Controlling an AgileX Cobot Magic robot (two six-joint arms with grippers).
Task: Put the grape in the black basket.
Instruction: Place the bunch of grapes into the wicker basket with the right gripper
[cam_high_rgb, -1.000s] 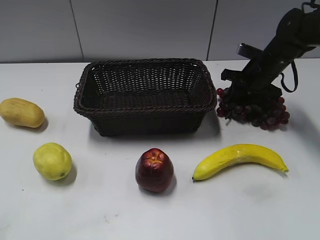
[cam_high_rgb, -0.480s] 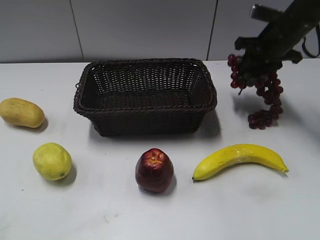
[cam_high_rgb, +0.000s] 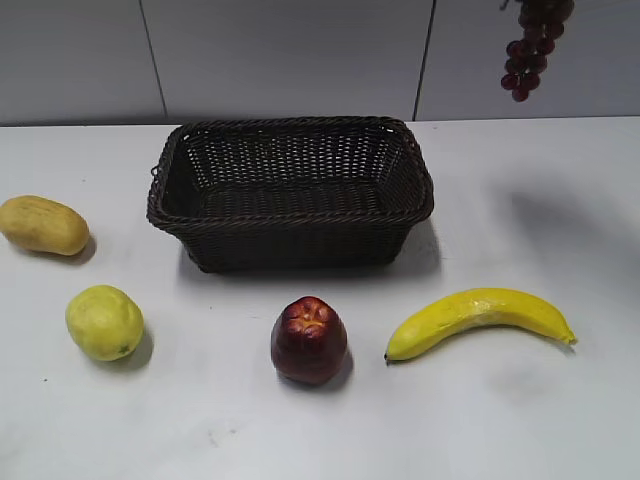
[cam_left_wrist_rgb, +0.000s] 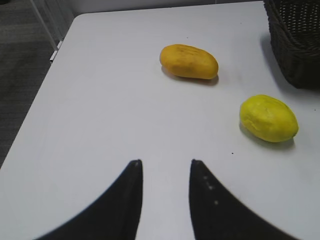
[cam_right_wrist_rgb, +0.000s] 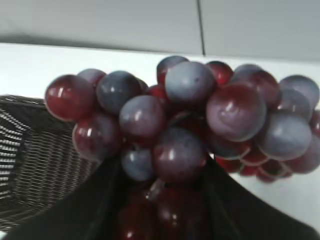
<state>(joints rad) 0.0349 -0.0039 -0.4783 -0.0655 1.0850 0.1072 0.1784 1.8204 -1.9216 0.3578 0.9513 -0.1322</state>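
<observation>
I will release the grape from my right gripper on the middle of the black basket's woven bottom (cam_high_rgb: 298, 189).
The grape (cam_high_rgb: 530, 50) is a bunch of dark purple-red grapes hanging in the air at the top right of the exterior view, above and right of the black basket (cam_high_rgb: 290, 190). Its top runs out of frame. In the right wrist view my right gripper (cam_right_wrist_rgb: 160, 175) is shut on the grape (cam_right_wrist_rgb: 185, 120), with the basket's woven wall (cam_right_wrist_rgb: 35, 160) below to the left. The basket is empty. My left gripper (cam_left_wrist_rgb: 165, 167) is open and empty above the bare table at the left, out of the exterior view.
On the white table lie a yellow-orange mango (cam_high_rgb: 42, 225) and a yellow-green lemon (cam_high_rgb: 104, 322) at the left, a dark red apple (cam_high_rgb: 309, 340) in front of the basket, and a banana (cam_high_rgb: 480, 318) at the front right. A grey wall stands behind.
My right gripper has lifted the grape off the table to the right of the basket, straight up until the arm left the top of the exterior view. Nothing else moved.
</observation>
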